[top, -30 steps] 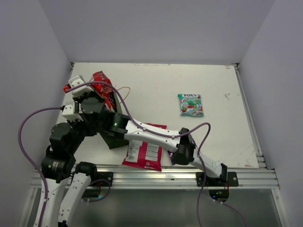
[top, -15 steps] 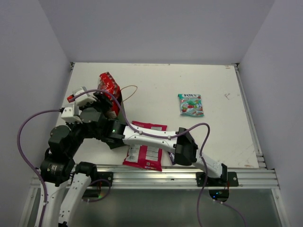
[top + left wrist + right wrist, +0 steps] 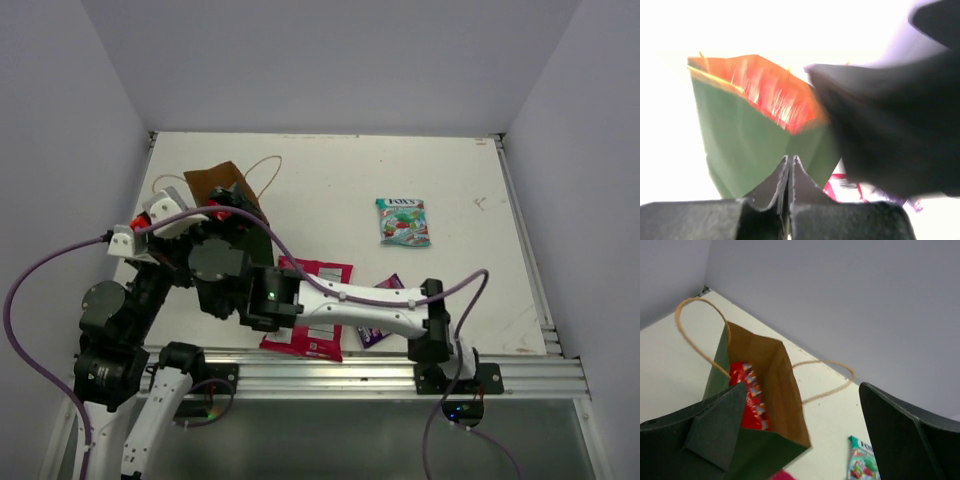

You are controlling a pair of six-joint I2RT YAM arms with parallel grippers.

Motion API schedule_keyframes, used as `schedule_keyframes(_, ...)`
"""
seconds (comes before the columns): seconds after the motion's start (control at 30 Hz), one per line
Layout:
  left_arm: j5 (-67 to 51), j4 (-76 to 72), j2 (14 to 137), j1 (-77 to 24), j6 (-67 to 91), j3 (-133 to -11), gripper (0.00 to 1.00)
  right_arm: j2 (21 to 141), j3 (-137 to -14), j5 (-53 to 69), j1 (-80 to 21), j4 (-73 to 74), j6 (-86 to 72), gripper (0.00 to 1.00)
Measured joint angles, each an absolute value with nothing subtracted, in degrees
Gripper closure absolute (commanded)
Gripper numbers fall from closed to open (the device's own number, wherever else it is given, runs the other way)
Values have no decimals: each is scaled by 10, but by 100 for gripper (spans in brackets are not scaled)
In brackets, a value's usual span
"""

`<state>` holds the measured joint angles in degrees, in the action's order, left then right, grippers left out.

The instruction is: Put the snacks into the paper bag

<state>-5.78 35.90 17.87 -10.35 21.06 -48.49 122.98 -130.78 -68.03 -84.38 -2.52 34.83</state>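
Observation:
Left fingers are shut and still clear of the paper bag; they should open and take the paper bag's rim (image 3: 766,113) to steady it.
The paper bag (image 3: 250,232) stands upright at the table's left, dark green outside and brown inside (image 3: 775,375). The large red candy packet (image 3: 747,395) lies inside it. My right gripper (image 3: 801,386) is open just above and in front of the bag's mouth, holding nothing. My left gripper (image 3: 790,162) is shut, its tips still clear of the bag's green wall (image 3: 745,135); nothing shows between them. The red-and-white packet (image 3: 310,322) lies partly under the right arm. The purple packet (image 3: 375,335) peeks out beside it. The teal packet (image 3: 402,221) lies apart at mid-right.
The bag's tan loop handles (image 3: 262,168) hang out toward the back. The right arm (image 3: 350,300) stretches low across the front of the table over the packets. Walls close in the table on three sides, and a metal rail (image 3: 350,375) runs along the near edge.
The red candy packet, held over the bag's mouth a second ago, has dropped inside. My right gripper has opened and drawn back toward the front, uncovering the purple packet.

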Motion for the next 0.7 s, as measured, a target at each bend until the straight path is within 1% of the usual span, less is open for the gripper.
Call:
schedule_keyframes(0.1,-47,317,176,-103,219,-480,100,1146,-1257,-669,-890,-33,365,1)
schedule_keyframes(0.23,-36,359,218,-103,221,-436,100,1014,-1144,-647,-1009,-94,373,1)
schedule_keyframes(0.3,-34,377,240,-103,222,-428,100,967,-1089,-648,-1028,-122,374,1)
schedule_keyframes(0.43,-27,390,253,-103,224,-427,100,911,-980,-677,-999,-179,368,1)
schedule_keyframes(0.53,-25,390,248,-103,226,-427,100,890,-884,-705,-983,-190,344,1)
schedule_keyframes(0.6,-21,392,242,-103,230,-430,100,867,-814,-723,-983,-167,308,1)
schedule_keyframes(0.67,-19,403,242,-103,231,-446,99,839,-761,-732,-980,-104,232,1)
schedule_keyframes(0.7,-19,407,243,-103,232,-458,93,825,-744,-736,-977,-65,187,1)
